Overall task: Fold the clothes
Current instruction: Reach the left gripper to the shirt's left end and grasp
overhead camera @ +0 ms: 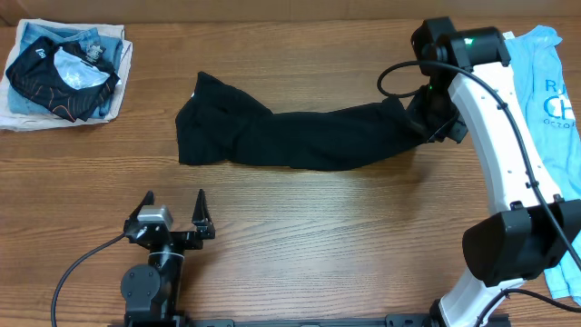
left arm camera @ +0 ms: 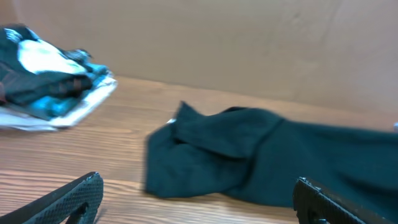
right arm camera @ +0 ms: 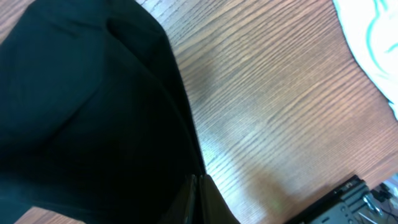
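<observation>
I should close my left gripper on the near edge (overhead camera: 218, 158) (left arm camera: 217, 186) of the black T-shirt, at its end closest to the pile of folded clothes.
The clothes (overhead camera: 300, 136), a plain black T-shirt, lie bunched in a long band across the middle of the table. In the overhead view my right gripper (overhead camera: 427, 123) is at the shirt's right end, where the fabric draws up toward it. The right wrist view shows the gripper (right arm camera: 198, 179) with its fingers pressed together at the edge of the black fabric (right arm camera: 81, 112), shut on it. My left gripper (overhead camera: 174, 195) stands wide open near the front left, short of the shirt and holding nothing. The left wrist view looks past that gripper (left arm camera: 198, 186) to the shirt's left end (left arm camera: 249, 155) on the wood.
A pile of folded garments (overhead camera: 64, 73) with a black orange-lined piece on top sits at the back left, also in the left wrist view (left arm camera: 50, 81). A light blue T-shirt (overhead camera: 554, 100) lies along the right edge, partly under the right arm. A cardboard wall (left arm camera: 249, 43) backs the table.
</observation>
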